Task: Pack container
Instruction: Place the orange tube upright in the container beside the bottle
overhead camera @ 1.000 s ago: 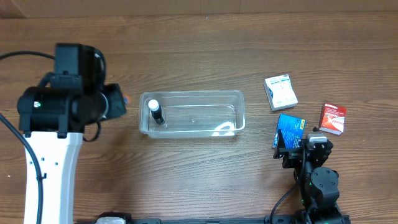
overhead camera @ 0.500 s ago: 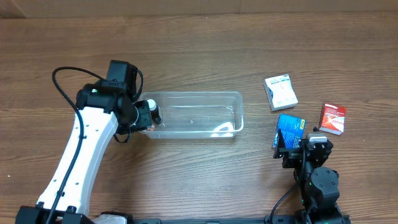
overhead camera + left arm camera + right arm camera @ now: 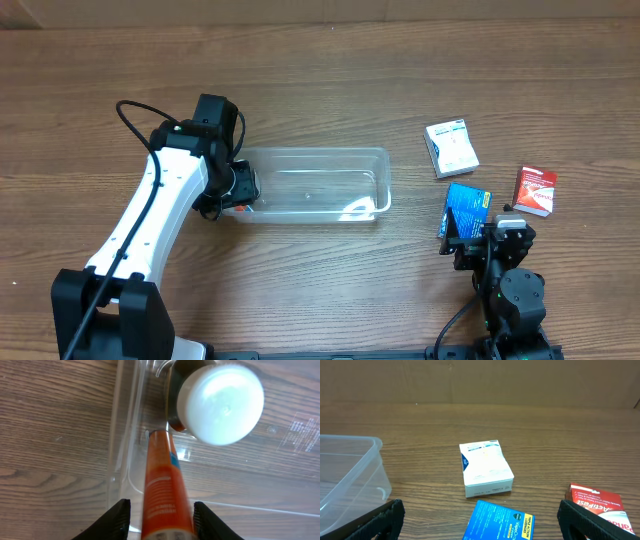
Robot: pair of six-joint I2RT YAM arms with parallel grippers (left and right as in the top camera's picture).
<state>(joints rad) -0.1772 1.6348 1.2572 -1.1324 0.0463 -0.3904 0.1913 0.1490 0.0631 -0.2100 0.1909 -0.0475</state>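
Note:
The fingers of my right gripper should next close across the middle of the blue box [image 3: 466, 209] [image 3: 498, 527], on the long sides of the blue box.
The clear plastic container [image 3: 312, 151] lies mid-table; it also shows in the left wrist view [image 3: 124, 435] and the right wrist view [image 3: 347, 467]. My left gripper [image 3: 238, 190] hangs over its left end, shut on an orange tube [image 3: 162, 485] that points down into the tub. A dark bottle with a white cap [image 3: 220, 402] stands in that end, just beside the tube's tip. My right gripper [image 3: 482, 245] is open and empty, low above a blue box [image 3: 500, 525].
A white box [image 3: 451, 147] and a red box [image 3: 535, 190] lie right of the container, with the blue box [image 3: 466, 207] between them. The white box [image 3: 486, 469] and red box [image 3: 597, 505] also show in the right wrist view.
My left arm has swung in from the far left with the orange tube and now covers the container's left end and the bottle. The right arm has not moved.

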